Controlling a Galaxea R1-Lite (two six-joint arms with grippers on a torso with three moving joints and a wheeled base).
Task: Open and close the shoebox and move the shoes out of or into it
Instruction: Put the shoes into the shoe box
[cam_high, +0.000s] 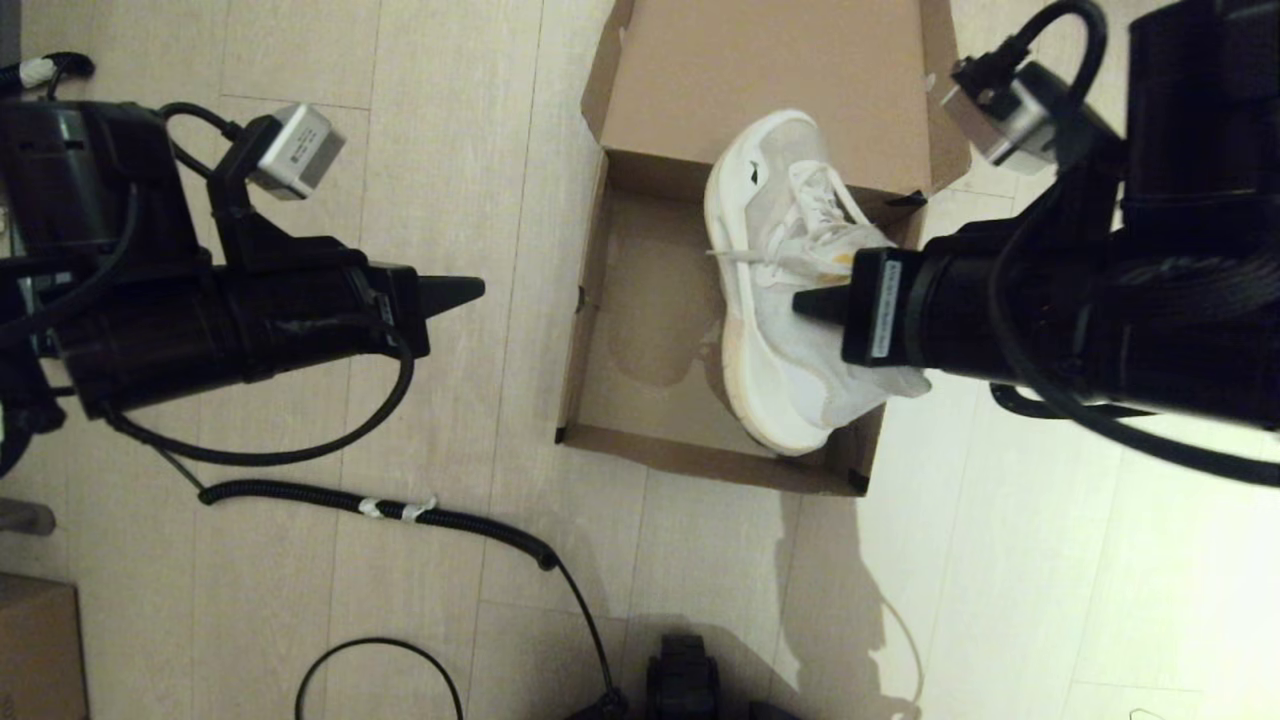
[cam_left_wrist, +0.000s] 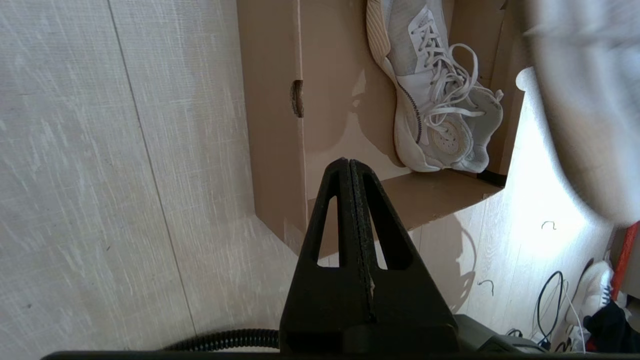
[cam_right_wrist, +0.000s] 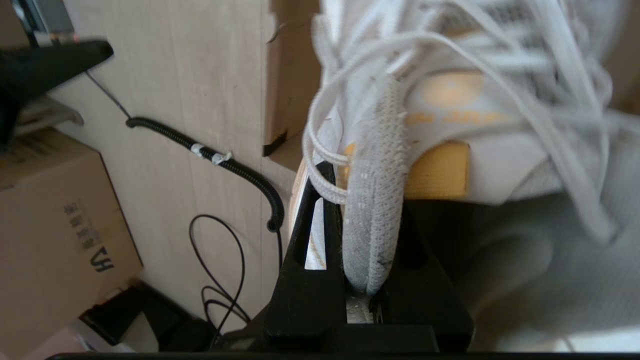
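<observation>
I will let go of the white sneaker with my right gripper on the bare half of the shoebox's bottom (cam_high: 684, 298), next to the other sneaker.
The shoebox (cam_high: 700, 455) stands open on the floor, its lid (cam_high: 760, 60) folded back. My right gripper (cam_high: 800, 305) is shut on the knit collar of a white sneaker (cam_high: 780, 210) and holds it tilted over the right half of the box. In the right wrist view the collar (cam_right_wrist: 372, 210) sits pinched between the fingers, with laces and the tongue's yellow tab behind it. A second white sneaker (cam_left_wrist: 435, 115) lies inside the shoebox (cam_left_wrist: 272, 100) along its right wall. My left gripper (cam_high: 470, 290) (cam_left_wrist: 348, 162) is shut and empty over the floor, left of the box.
A ribbed black hose (cam_high: 400, 508) runs across the floor in front of the box, with a thin black cable (cam_high: 380, 650) nearer me. A smaller brown carton (cam_high: 35, 650) (cam_right_wrist: 50, 210) sits at the front left. The box's left half (cam_high: 650, 300) is bare.
</observation>
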